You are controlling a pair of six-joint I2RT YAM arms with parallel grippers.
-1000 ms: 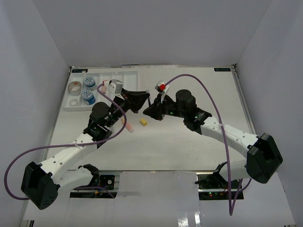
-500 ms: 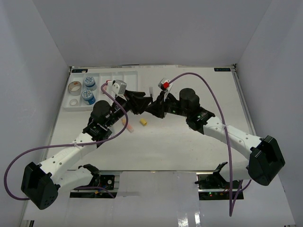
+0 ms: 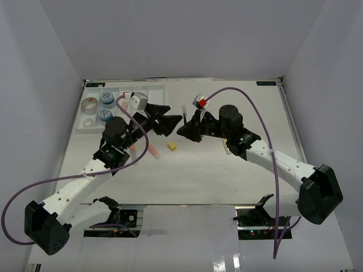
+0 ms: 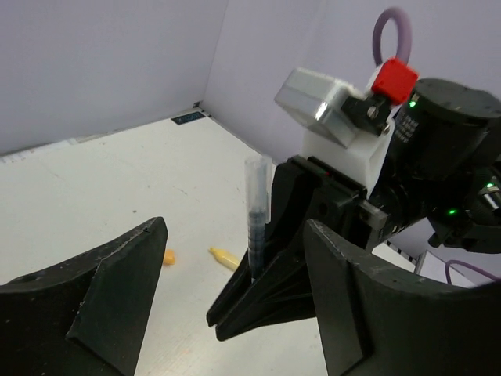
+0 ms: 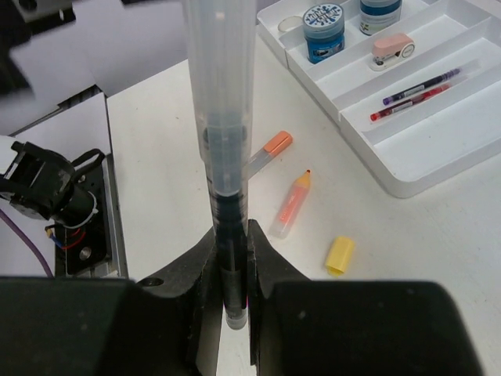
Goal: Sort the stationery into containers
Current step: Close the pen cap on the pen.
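Observation:
The open fingers of my left gripper face the pen's dark middle, near my right gripper's fingers, so my left gripper will move up and close on the pen's clear cap [image 4: 257,178].
A dark pen with a clear cap [image 5: 223,157] stands upright with my right gripper [image 5: 229,258] shut on its lower end. From above, the pen [image 3: 184,110] pokes up over the right gripper [image 3: 185,131] at mid-table. My left gripper [image 3: 169,120] faces it from the left, open, its fingers [image 4: 117,290] spread wide and clear of the pen [image 4: 257,211]. The white compartment tray [image 3: 153,90] holds two blue-white tubs [image 3: 105,115], tape rolls [image 3: 88,104], a pink correction tape [image 5: 391,48] and two thin pens [image 5: 419,84].
Loose on the table near the grippers lie a yellow eraser [image 3: 171,146] and two orange markers [image 5: 291,205] [image 5: 266,150]. The tray sits at the far left against the enclosure's back wall. The right arm's purple cable [image 3: 249,105] arcs above the table.
My left gripper has opened, let go of the pen and drawn back a little to the left. The right gripper keeps hold of the pen and has moved it slightly to the right.

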